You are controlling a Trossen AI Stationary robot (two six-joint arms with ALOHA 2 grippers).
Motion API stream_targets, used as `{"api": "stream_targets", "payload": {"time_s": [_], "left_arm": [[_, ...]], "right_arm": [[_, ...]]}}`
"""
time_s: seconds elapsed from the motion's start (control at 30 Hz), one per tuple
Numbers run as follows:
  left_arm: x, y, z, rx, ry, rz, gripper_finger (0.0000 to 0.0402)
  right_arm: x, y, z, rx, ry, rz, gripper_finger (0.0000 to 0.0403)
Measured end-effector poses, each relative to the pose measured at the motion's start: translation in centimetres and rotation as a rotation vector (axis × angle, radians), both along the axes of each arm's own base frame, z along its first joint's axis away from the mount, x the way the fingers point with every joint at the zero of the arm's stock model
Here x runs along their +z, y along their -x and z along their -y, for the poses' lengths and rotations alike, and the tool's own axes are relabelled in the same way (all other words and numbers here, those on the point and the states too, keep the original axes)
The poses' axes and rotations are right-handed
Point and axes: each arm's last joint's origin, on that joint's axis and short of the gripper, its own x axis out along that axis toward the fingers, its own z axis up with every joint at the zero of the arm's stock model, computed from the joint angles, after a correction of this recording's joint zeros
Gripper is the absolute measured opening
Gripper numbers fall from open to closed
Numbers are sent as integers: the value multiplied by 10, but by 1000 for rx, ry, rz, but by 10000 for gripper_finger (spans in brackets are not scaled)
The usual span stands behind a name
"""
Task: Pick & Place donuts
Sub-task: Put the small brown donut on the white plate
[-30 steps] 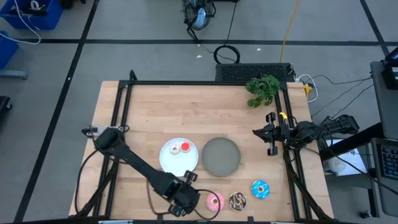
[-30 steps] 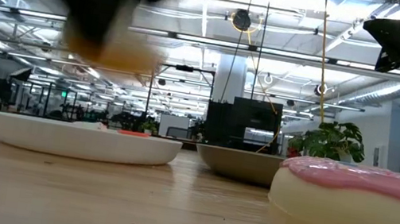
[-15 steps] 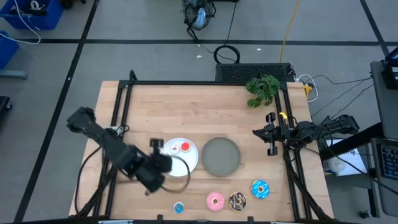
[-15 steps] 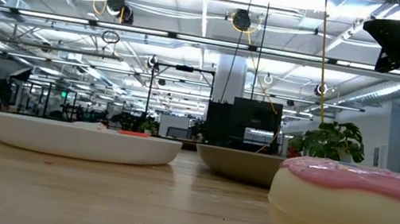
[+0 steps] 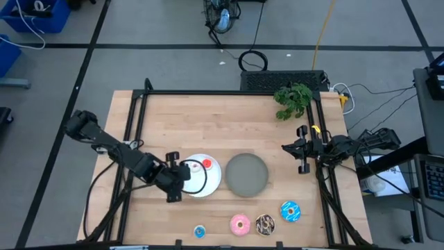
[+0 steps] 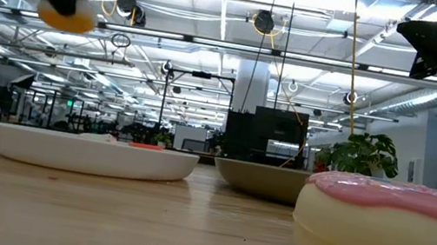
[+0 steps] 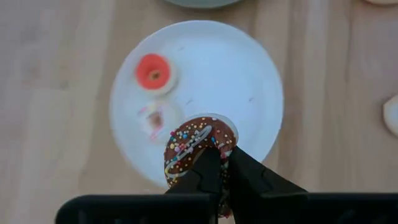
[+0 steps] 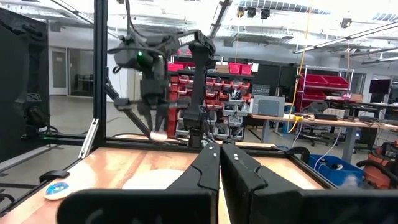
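I will let go of the dark brown donut with my left gripper on the bare near part of the white plate [image 5: 193, 180] [image 7: 217, 138], next to the white-pink donut.
My left gripper [image 5: 179, 183] hangs above the near-left part of the round white plate [image 5: 202, 175], shut on a tiny dark brown sprinkled donut [image 7: 198, 144]; the low view shows the donut's pale underside [image 6: 68, 19] high over the table. A red donut [image 7: 154, 72] and a white-pink donut [image 7: 155, 118] lie on that plate. A tiny blue donut [image 5: 200, 231], a pink donut [image 5: 240, 223], a chocolate sprinkled donut [image 5: 265, 223] and a blue sprinkled donut [image 5: 290, 210] lie flat along the near edge. My right gripper [image 5: 302, 150] waits shut at the right edge. My left gripper pinches the dark brown donut between its two fingers [image 7: 209, 167], on the ring's side nearest the wrist [image 7: 219, 144]. The fingers come from above, pointing down. The donut is lifted clear over the white plate and sits tilted in the hold.
A round grey plate [image 5: 246, 173] sits right of the white plate. A green plant sprig [image 5: 293, 98] lies at the far right corner. A black frame [image 5: 208, 93] runs around the table. Bare wood shows across the far half of the table.
My left gripper has risen from the near edge beside the pink donut, carrying the dark brown donut. It swung toward the table's left and far side and now hangs over the white plate's near-left part. The tiny blue donut, covered by the arm before, now shows.
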Motion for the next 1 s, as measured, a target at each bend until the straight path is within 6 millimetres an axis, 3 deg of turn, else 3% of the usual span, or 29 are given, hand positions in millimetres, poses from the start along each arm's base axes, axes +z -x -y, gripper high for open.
{"api": "stream_targets", "payload": {"time_s": [0.23,0.57,0.7,0.9,1.0], "left_arm": [[-40,-15,-6,-17,32,9,18],[-95,-22,-16,35,54,-146,17],[-107,-27,-14,13,51,-172,29],[-114,-28,-15,60,84,-207,18],[-113,-29,-17,91,106,-213,41]], "right_arm": [[0,0,0,1,-1,2,4],[0,0,0,-1,-1,2,4],[0,0,0,-1,-1,2,4],[0,0,0,-1,-2,3,4],[0,0,0,0,-2,4,4]]}}
